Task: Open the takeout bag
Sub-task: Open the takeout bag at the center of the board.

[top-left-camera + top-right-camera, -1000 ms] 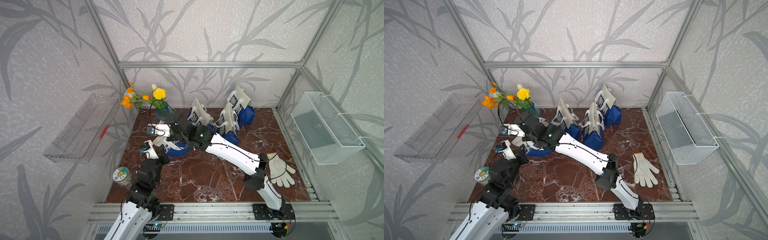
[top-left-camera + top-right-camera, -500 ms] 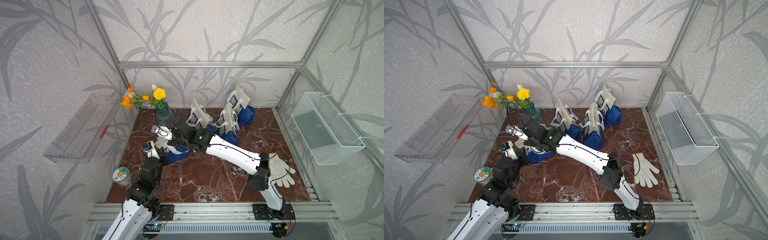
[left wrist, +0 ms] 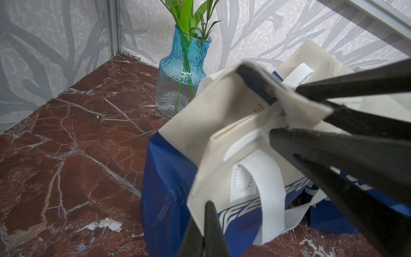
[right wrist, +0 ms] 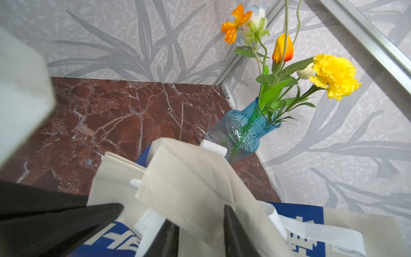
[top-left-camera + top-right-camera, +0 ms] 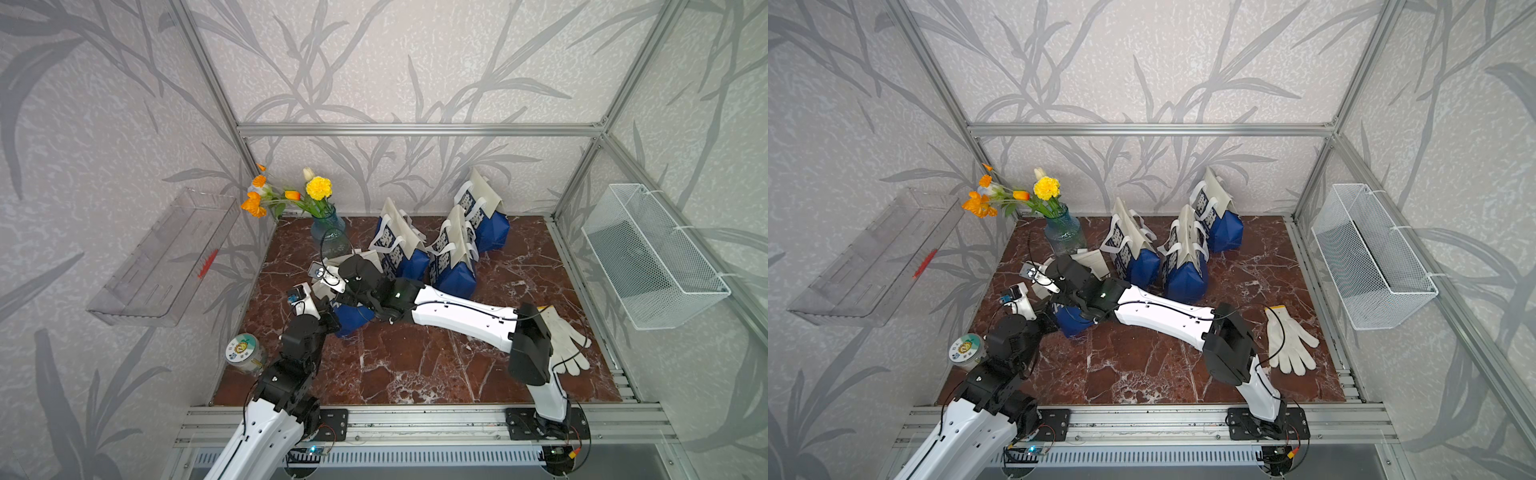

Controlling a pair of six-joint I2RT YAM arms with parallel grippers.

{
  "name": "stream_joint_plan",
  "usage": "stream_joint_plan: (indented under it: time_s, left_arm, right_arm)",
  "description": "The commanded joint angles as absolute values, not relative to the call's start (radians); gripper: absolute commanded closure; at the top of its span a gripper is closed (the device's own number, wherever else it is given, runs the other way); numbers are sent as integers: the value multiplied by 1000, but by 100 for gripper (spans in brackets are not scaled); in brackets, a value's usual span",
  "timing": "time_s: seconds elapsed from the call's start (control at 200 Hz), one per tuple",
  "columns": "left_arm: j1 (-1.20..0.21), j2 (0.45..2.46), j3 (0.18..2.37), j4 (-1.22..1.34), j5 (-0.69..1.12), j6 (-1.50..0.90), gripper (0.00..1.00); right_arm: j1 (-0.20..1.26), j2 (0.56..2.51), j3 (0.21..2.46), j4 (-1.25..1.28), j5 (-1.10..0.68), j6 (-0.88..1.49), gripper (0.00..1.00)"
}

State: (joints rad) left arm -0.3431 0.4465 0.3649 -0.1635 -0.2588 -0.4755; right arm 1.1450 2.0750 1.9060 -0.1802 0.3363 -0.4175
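The takeout bag's cream flap lies loosely across the right gripper's open fingers, so next the right gripper backs away and pinches the flap's edge (image 4: 197, 227) before it pulls the bag's opening open.
The takeout bag (image 5: 351, 322), blue below and cream above, stands at the table's left front, mostly under my right arm; its blue base also shows in a top view (image 5: 1073, 322). My left gripper (image 3: 206, 231) is shut on the corner of the bag's near cream top edge (image 3: 200, 195). In the right wrist view my right gripper (image 4: 200, 233) is open, and a cream flap (image 4: 189, 178) of the bag top lies loosely across the gap between its fingers. White handles (image 3: 266, 178) hang from the bag's mouth.
A blue glass vase (image 5: 328, 237) with flowers stands just behind the bag. Three more bags (image 5: 399, 253) (image 5: 453, 266) (image 5: 484, 220) stand at the back. A white glove (image 5: 567, 345) lies right, a jar (image 5: 245, 353) front left. A wire basket (image 5: 652, 257) and a clear tray (image 5: 166, 257) hang on the walls.
My right wrist has moved down, and its jaws have parted from shut. The left gripper has kept its hold in about the same place.
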Motion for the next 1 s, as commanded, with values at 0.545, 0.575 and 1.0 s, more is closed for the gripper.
stream_joint_plan:
  time_s: [0.545,0.575,1.0]
  left_arm:
    - [-342,402,380,-209,-266,-492,100]
    - [-342,401,381,-209,-265,-492,100]
    - [-342,395,370,-201,-261,-487,100]
  right_arm:
    - [1138,2077,1820,-20,560,-485,53]
    - [1137,2076,1818,-18,560,-485,52]
    - [1108,2101,1839,4,475,-454,72]
